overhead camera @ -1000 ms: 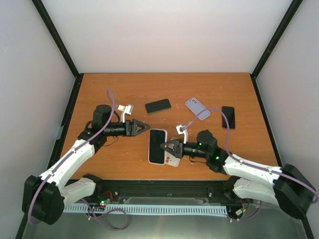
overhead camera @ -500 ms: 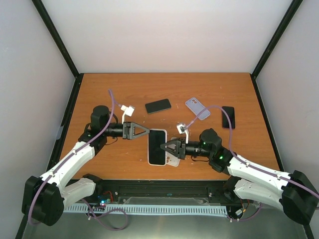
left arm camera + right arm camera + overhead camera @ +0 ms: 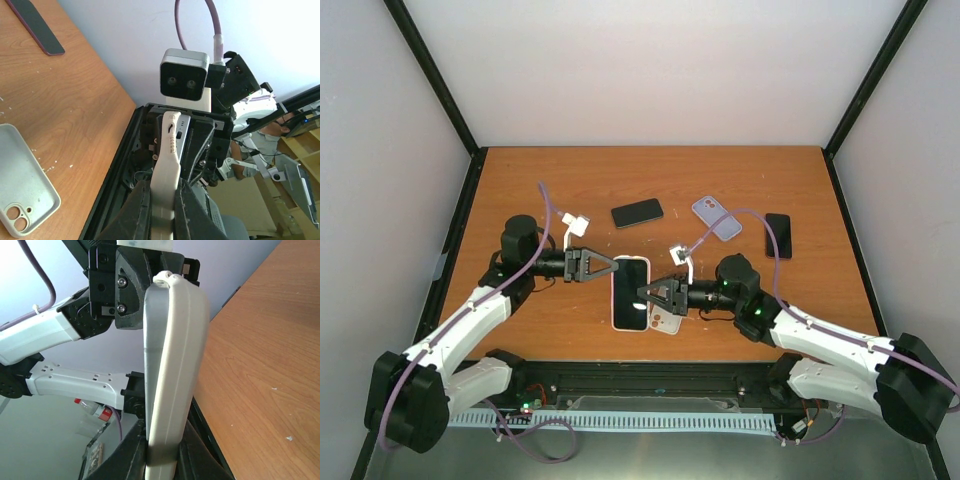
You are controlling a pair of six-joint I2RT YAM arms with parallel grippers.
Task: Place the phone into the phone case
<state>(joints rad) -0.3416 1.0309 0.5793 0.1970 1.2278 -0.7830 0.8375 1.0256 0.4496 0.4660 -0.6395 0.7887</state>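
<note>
The metal edge of the phone sticks out of the white case near my right gripper, so my right gripper needs to open and pinch the far corner of the case point(image 3: 645, 260).
A white-edged phone point(image 3: 631, 293) with a dark screen is held face up just above the table, gripped from both sides. My left gripper point(image 3: 615, 266) is shut on its far left edge, and the left wrist view shows the phone's point(image 3: 168, 150) thin side between my left gripper's point(image 3: 162, 195) jaws. My right gripper point(image 3: 641, 294) is shut on the phone's right edge, seen edge-on in the right wrist view as the phone point(image 3: 175, 365) in my right gripper point(image 3: 162, 442). A pale phone case point(image 3: 667, 322) lies partly under the phone; this phone case point(image 3: 22, 185) lies inside up, camera cutout showing.
A black phone point(image 3: 637, 212) lies at the back centre, a lavender case point(image 3: 717, 217) to its right, and another black phone point(image 3: 778, 235) further right. The dark phone point(image 3: 35, 25) also shows in the left wrist view. Purple cables arc over both arms.
My left gripper has moved slightly to the front at the phone's edge and shut on it. The right gripper has carried the phone slightly left, still gripping it.
</note>
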